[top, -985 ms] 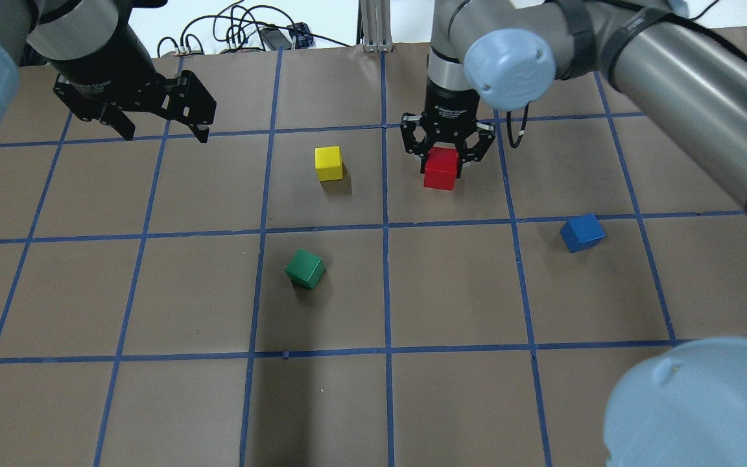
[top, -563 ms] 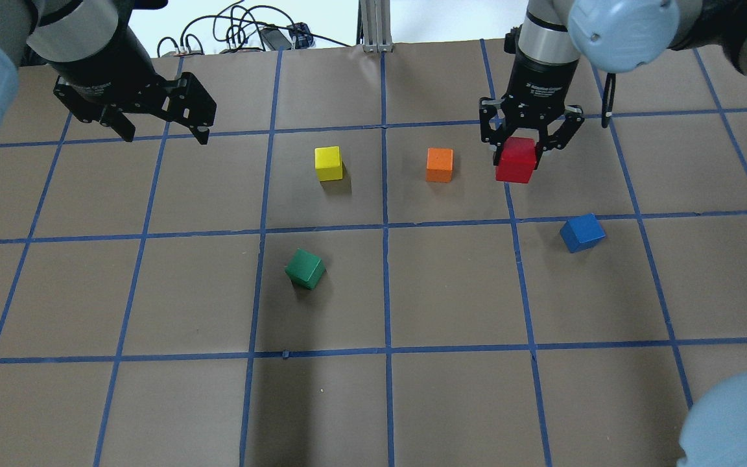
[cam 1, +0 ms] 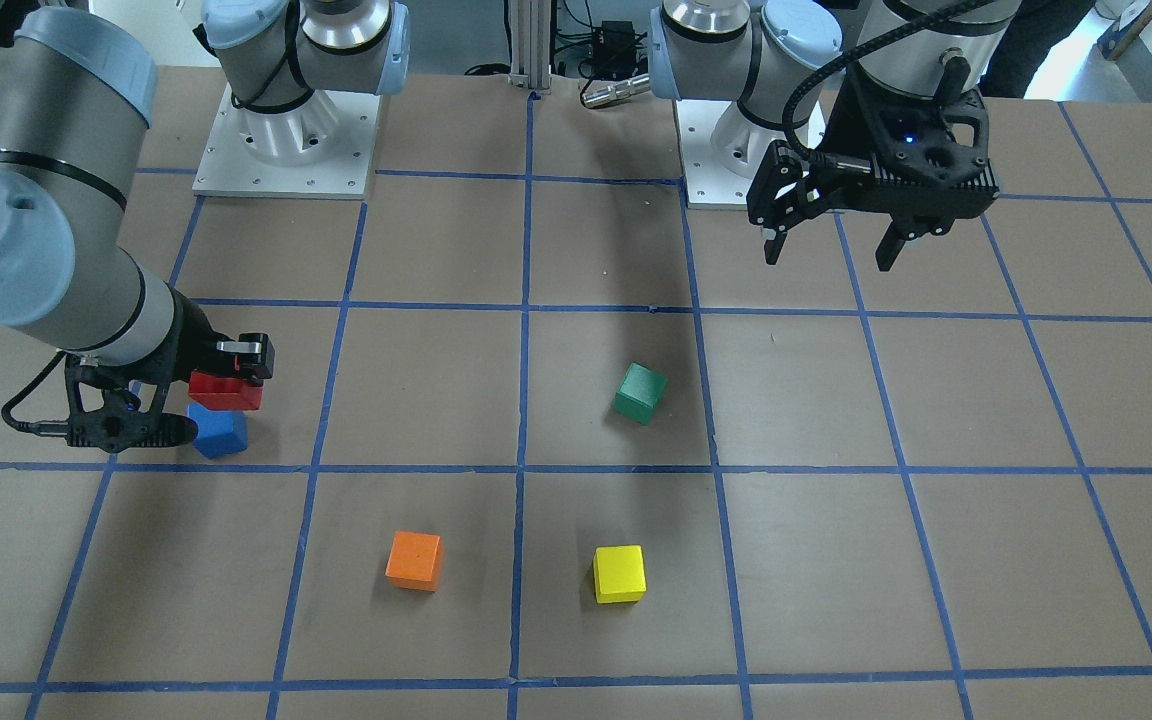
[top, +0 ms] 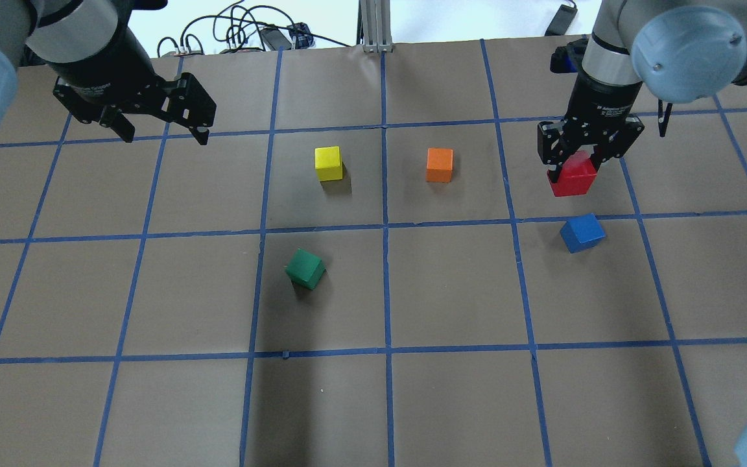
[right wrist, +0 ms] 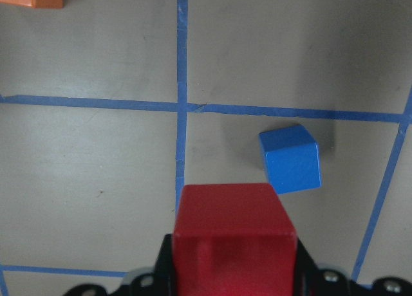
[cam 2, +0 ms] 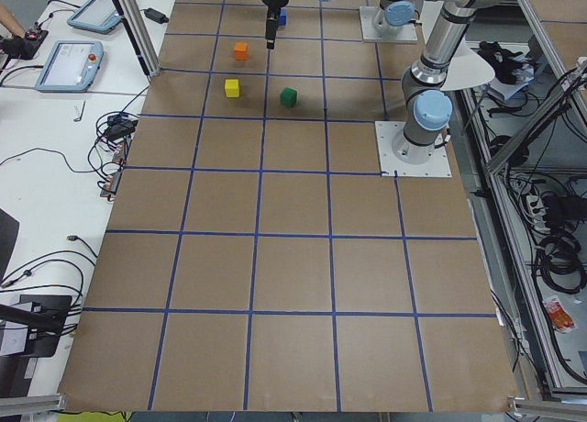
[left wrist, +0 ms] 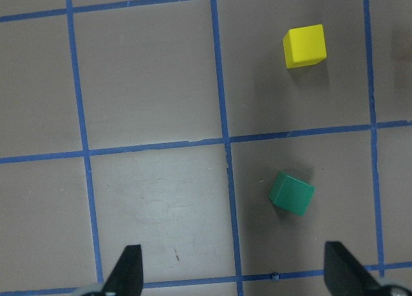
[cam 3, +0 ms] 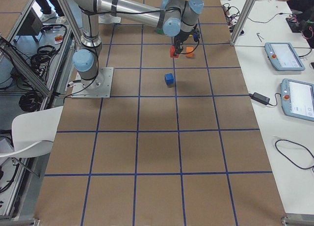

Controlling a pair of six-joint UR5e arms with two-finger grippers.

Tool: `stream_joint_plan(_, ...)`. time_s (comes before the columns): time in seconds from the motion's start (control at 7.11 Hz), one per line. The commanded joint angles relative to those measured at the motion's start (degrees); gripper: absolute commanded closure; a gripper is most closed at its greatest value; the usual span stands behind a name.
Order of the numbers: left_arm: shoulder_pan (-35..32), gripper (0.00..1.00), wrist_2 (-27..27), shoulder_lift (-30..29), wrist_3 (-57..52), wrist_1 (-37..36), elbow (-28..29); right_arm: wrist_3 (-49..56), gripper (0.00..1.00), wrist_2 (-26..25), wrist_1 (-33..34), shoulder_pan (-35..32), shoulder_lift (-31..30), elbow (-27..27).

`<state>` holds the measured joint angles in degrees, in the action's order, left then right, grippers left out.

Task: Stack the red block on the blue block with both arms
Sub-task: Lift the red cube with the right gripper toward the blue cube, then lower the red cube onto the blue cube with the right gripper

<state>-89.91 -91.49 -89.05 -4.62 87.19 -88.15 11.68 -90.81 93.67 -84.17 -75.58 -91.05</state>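
Note:
The red block, now held in the air, will go down on the top side of the blue block [cam 1: 200, 419] [right wrist: 293, 168], where I will let go of it with my right gripper.
My right gripper [top: 573, 174] is shut on the red block [top: 572, 176] and holds it in the air. It also shows in the front view [cam 1: 225, 390] and fills the bottom of the right wrist view [right wrist: 236, 228]. The blue block [top: 581, 233] lies on the table, rotated to the grid, a little nearer the robot than the red block; the right wrist view shows it [right wrist: 290, 158] ahead and slightly right. My left gripper [top: 163, 131] is open and empty, held high over the far left of the table [cam 1: 826, 248].
An orange cube [top: 439, 165] and a yellow cube [top: 328, 163] sit in the far middle squares. A green cube [top: 305, 268] lies rotated near the centre. Blue tape lines grid the brown table [top: 451, 402]. Cables lie beyond the far edge.
My right gripper has carried the red block rightward, away from the orange cube, to near the blue block. The left arm has not moved.

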Motion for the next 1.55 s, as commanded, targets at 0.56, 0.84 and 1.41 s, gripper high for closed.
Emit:
stream_joint_plan(0.56,0.0,0.00,0.1,0.0,0.0,0.0,0.0,15.7,1.00,0.5,24.3,6.8,-2.7,-16.9)
stream_joint_plan(0.84,0.0,0.00,0.0,0.0,0.1,0.0,0.0,15.7,1.00,0.5,25.9,6.9,-2.6,-18.4)
stream_joint_plan(1.41,0.0,0.00,0.1,-0.1,0.0,0.0,0.1,15.7,1.00,0.2,28.3,7.3,-2.6,-21.2)
